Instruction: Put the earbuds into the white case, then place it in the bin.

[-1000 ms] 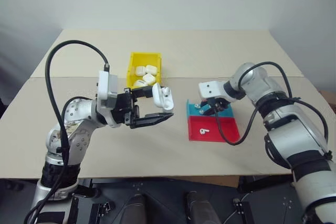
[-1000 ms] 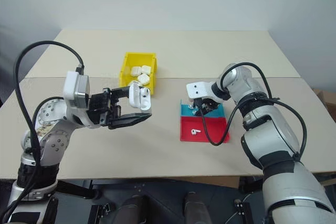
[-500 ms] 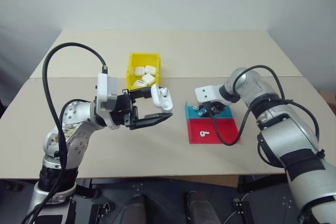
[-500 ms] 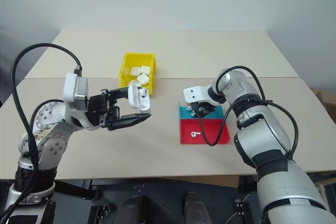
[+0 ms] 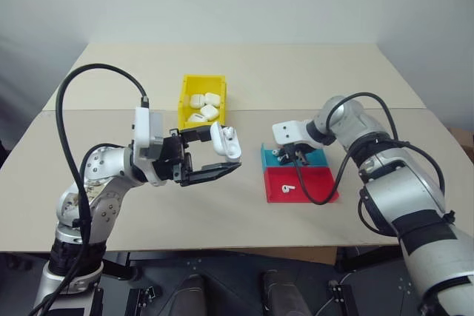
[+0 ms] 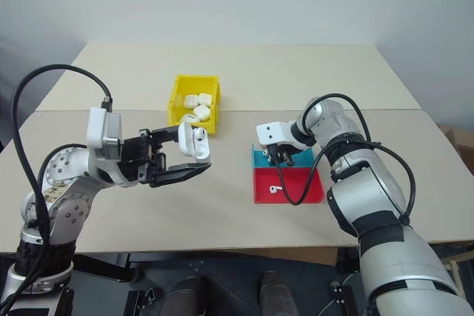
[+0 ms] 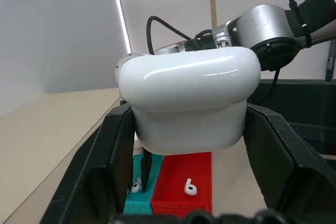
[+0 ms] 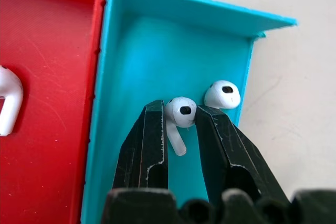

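I should use my right gripper to release the earbud, now down in the tray's blue half, in the open white case (image 5: 258, 139), which my left gripper holds up above the table.
My left gripper (image 5: 221, 155) hangs above the table, shut on the white case (image 5: 225, 140), whose lid stands open (image 7: 189, 87). My right gripper (image 5: 290, 155) reaches down into the blue half of the tray. Its two fingers are shut on one of the earbuds (image 8: 182, 110) at the head, with the stem between them. A second earbud (image 8: 222, 94) lies right beside it against the blue wall. A third earbud (image 5: 287, 188) lies in the red half. Behind the case stands the yellow bin (image 5: 204, 77).
Several look-alike white cases (image 5: 203, 106) lie in the bin. The flat red-and-blue tray (image 5: 320, 192) sits right of centre on the beige table (image 5: 244, 212). Black cables loop from both arms.
My right gripper's fingers have closed onto the earbud in the blue half of the tray. The left gripper still holds the open case in the same place.
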You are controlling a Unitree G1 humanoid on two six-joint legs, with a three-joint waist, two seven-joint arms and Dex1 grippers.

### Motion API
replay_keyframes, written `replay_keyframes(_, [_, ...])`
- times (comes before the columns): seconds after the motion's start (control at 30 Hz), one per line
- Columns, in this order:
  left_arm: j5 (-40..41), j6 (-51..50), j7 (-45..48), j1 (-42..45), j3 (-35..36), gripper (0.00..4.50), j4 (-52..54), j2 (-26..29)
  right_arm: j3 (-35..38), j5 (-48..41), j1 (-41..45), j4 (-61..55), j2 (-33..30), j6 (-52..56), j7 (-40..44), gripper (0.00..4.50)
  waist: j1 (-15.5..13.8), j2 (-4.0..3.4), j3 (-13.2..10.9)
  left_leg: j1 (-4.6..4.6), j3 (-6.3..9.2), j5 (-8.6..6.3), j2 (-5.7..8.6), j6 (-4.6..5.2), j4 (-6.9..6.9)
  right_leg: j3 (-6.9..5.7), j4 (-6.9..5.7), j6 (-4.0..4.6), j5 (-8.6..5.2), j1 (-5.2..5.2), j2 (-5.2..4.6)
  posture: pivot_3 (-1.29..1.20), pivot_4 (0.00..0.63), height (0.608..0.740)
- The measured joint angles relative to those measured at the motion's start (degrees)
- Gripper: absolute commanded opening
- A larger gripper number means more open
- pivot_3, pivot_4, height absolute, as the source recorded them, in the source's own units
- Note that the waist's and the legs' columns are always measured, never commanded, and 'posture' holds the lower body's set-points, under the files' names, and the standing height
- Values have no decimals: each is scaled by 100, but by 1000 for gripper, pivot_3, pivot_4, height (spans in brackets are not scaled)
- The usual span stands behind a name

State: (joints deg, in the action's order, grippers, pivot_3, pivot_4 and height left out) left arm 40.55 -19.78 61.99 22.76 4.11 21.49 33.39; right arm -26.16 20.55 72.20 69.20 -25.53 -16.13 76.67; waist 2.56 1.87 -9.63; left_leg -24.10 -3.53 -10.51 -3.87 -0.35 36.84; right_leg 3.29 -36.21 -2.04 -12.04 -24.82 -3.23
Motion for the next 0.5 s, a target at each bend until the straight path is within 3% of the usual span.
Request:
replay_keyframes(0.13, [14, -3, 143, 171, -101, 2824, -126, -72, 425, -359, 145, -202, -328, 395, 503, 625, -17, -1, -1, -12, -1, 0, 2, 0, 0, 0, 3, -1, 0, -10, -2, 0, 150, 740])
replay_keyframes(0.23, [29, -3, 294, 331, -227, 2824, -338, -234, 811, -887, 23, -1253, -785, 985, 1089, 625, -35, -2, -1, -15, -1, 0, 1, 0, 0, -1, 6, -2, 0, -11, -1, 0, 150, 740])
replay_keyframes(0.37, [16, 10, 473, 622, -385, 2824, -658, -437, 1437, -1904, -918, -3638, -1413, 2521, 1220, 625, -101, -1, -1, -16, 1, 0, 1, 0, 0, -3, 5, -1, -1, -10, -1, 0, 150, 740])
replay_keyframes(0.5, [-12, 74, 664, 888, -513, 2824, -995, -621, 2599, -3556, -1785, -5919, -1465, 4951, 836, 625, -115, -4, -1, -17, 1, 0, 1, -1, 2, 3, -8, 0, 0, -19, 1, 0, 150, 740])
